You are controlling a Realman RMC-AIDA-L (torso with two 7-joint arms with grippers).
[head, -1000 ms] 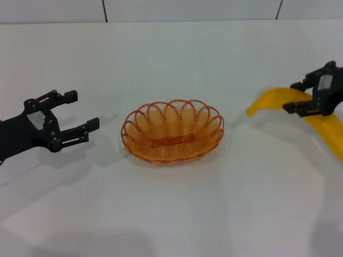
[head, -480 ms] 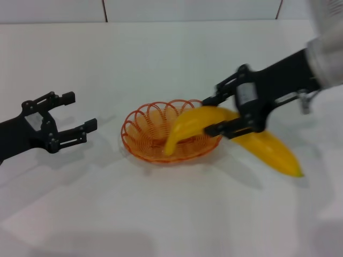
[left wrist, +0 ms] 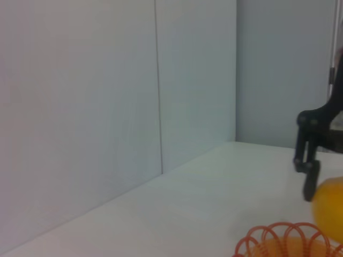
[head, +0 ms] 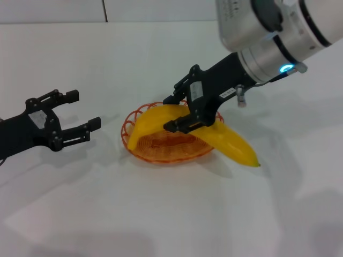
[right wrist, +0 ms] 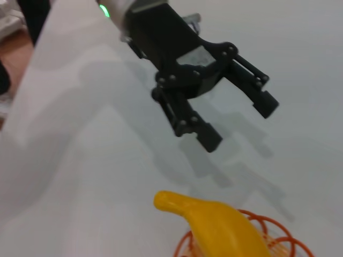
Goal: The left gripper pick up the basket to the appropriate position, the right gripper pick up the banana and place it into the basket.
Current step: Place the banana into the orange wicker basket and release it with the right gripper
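Next, my right gripper releases the yellow banana across the middle of the orange wicker basket [head: 176, 135], with the banana's ends toward the basket's rim.
The orange wicker basket [head: 140, 145] sits on the white table in the middle of the head view. My right gripper [head: 178, 112] is shut on the yellow banana [head: 228, 142] and holds it across the basket, one end over the basket's left rim, the other end past its right rim. My left gripper [head: 81, 110] is open and empty, left of the basket and apart from it. The right wrist view shows the banana [right wrist: 220, 225], the basket's rim [right wrist: 278, 235] and the left gripper [right wrist: 241, 123] beyond. The left wrist view shows the basket's rim [left wrist: 268, 238], the banana [left wrist: 329, 209] and a finger of the right gripper [left wrist: 310, 155].
The white table [head: 161, 214] spreads around the basket. A wall [head: 161, 9] of smooth white panels runs along the table's far edge. My right arm [head: 278, 37] reaches in from the upper right above the table.
My right gripper has carried the banana leftward from the table's right side to over the basket. The left gripper has stayed in place, open.
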